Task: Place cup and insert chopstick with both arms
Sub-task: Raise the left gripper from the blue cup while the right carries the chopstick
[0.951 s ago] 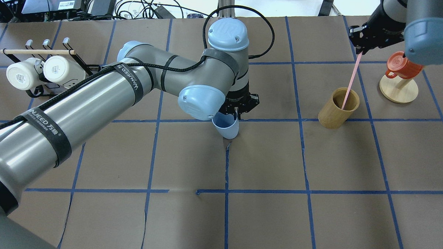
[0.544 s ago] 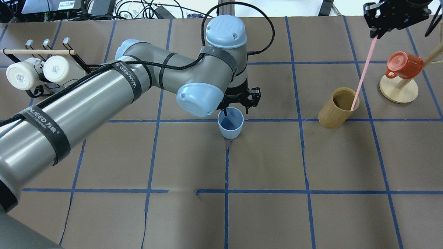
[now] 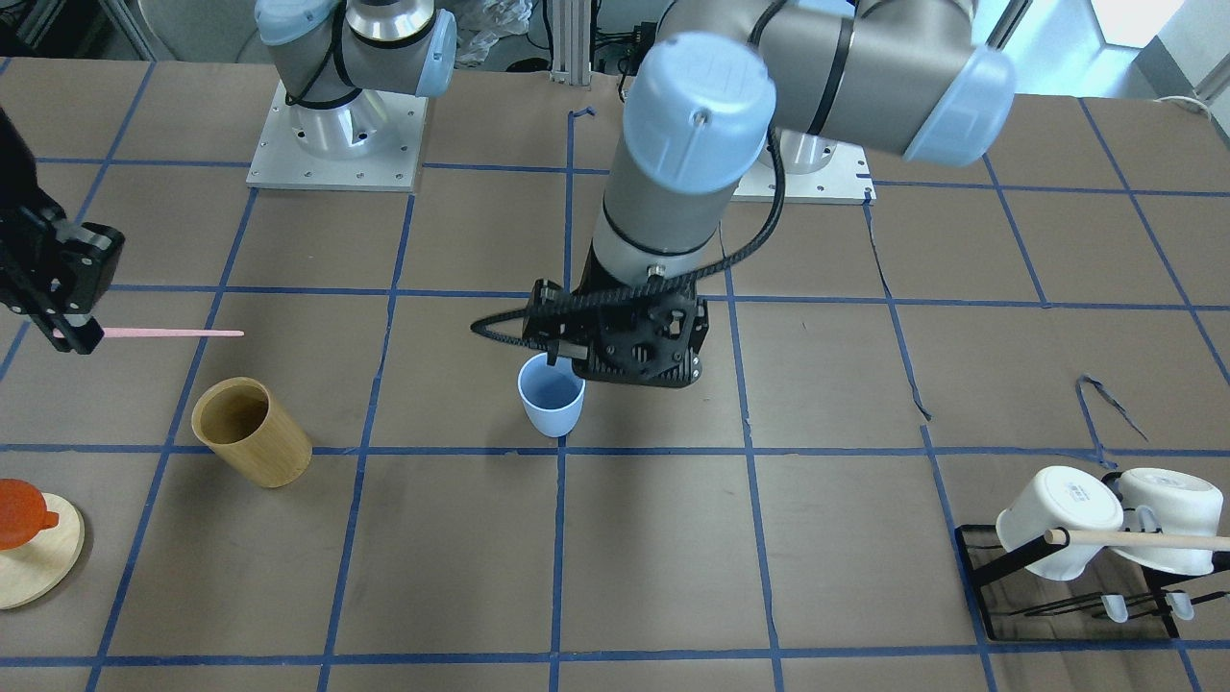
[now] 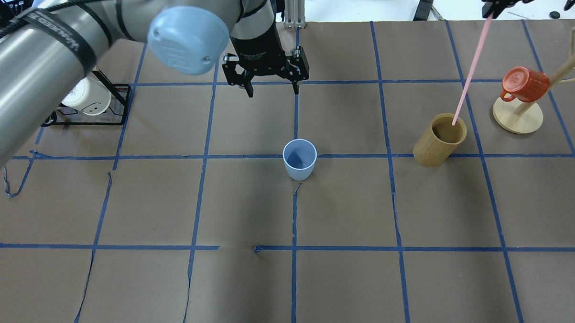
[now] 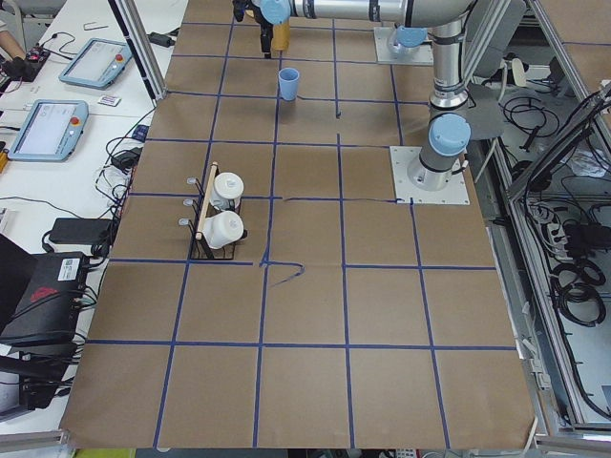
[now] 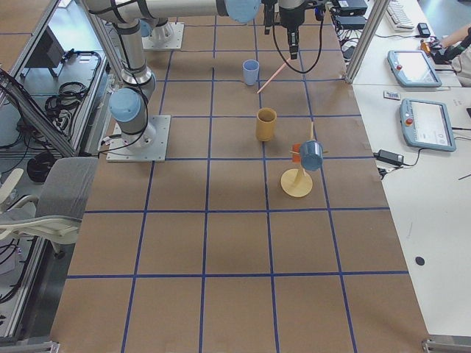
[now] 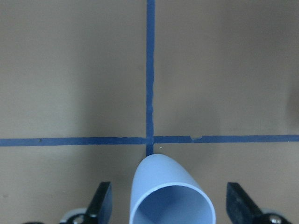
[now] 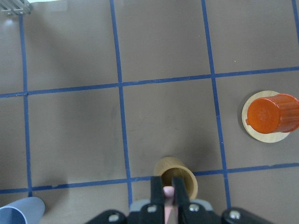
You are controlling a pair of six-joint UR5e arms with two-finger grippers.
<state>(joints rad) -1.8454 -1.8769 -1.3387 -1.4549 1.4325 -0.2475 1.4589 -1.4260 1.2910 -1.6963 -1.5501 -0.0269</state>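
Note:
The robot's right gripper will release the pink chopstick, now hanging over the tan wooden cup, inside the light blue cup (image 3: 547, 400) (image 8: 13, 216), so that it is left leaning on the cup's rim.
The light blue cup (image 4: 299, 159) stands upright on a blue tape crossing; it also shows in the front view (image 3: 552, 394) and the left wrist view (image 7: 170, 196). My left gripper (image 4: 272, 89) is open and empty, raised above the cup, its fingertips (image 7: 100, 200) wide on either side of it. My right gripper (image 3: 62, 322) is shut on the pink chopstick (image 4: 470, 67) at its top end. The chopstick (image 3: 173, 333) hangs in the air over the tan wooden cup (image 4: 439, 140), its lower end above the opening.
An orange mug (image 4: 524, 83) hangs on a wooden stand (image 4: 516, 117) right of the wooden cup. White mugs (image 3: 1057, 519) and a long wooden rod (image 3: 1134, 540) sit on a black rack (image 4: 85, 121) at the left side of the table.
My left gripper let go of the cup, opened and rose away; the cup went from tilted to upright. My right gripper lifted the pink chopstick up out of the wooden cup.

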